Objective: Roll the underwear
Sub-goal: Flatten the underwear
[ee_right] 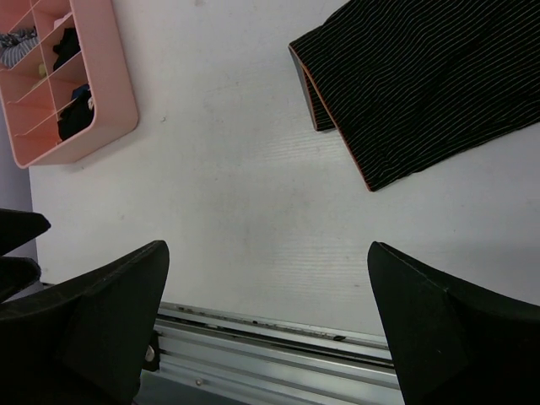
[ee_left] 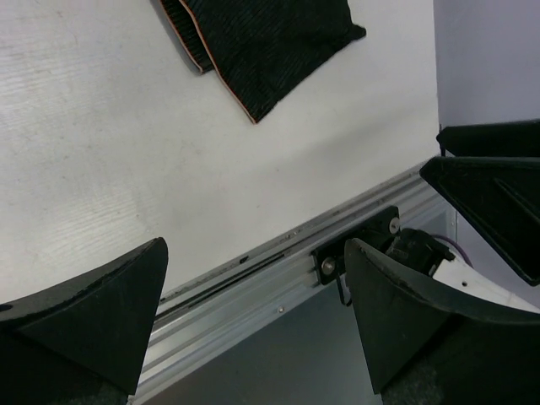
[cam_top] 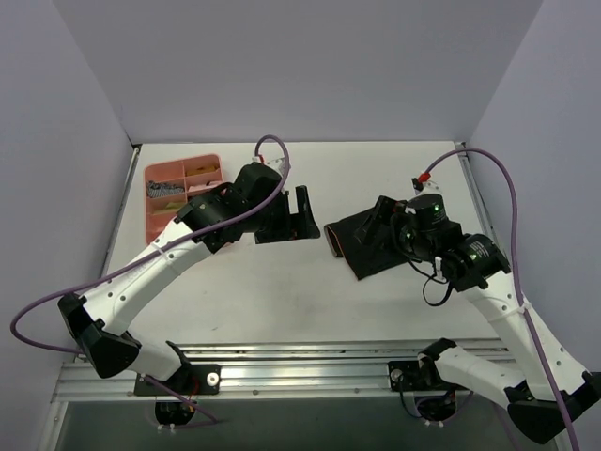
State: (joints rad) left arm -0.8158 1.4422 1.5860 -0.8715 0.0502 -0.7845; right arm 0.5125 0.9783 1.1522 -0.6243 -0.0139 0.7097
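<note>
The robot's right gripper should next grab the near corner (cam_top: 359,278) (ee_right: 371,187) of the underwear, at the near end of the underwear's reddish-brown edge.
The underwear (cam_top: 362,249) is a small black striped garment with a reddish-brown edge, lying folded flat on the white table right of centre. It also shows in the left wrist view (ee_left: 261,42) and in the right wrist view (ee_right: 422,76). My left gripper (cam_top: 302,211) is open and empty, raised just left of the garment and apart from it. My right gripper (cam_top: 383,221) is open and empty, hovering over the garment's far right part and hiding some of it. Both wrist views show the jaws wide apart with nothing between them, on the left (ee_left: 253,253) and on the right (ee_right: 266,249).
A pink divided tray (cam_top: 150,211) with small dark and grey items stands at the back left, and it also shows in the right wrist view (ee_right: 110,101). A metal rail (cam_top: 310,362) runs along the table's near edge. Grey walls close the table on three sides.
</note>
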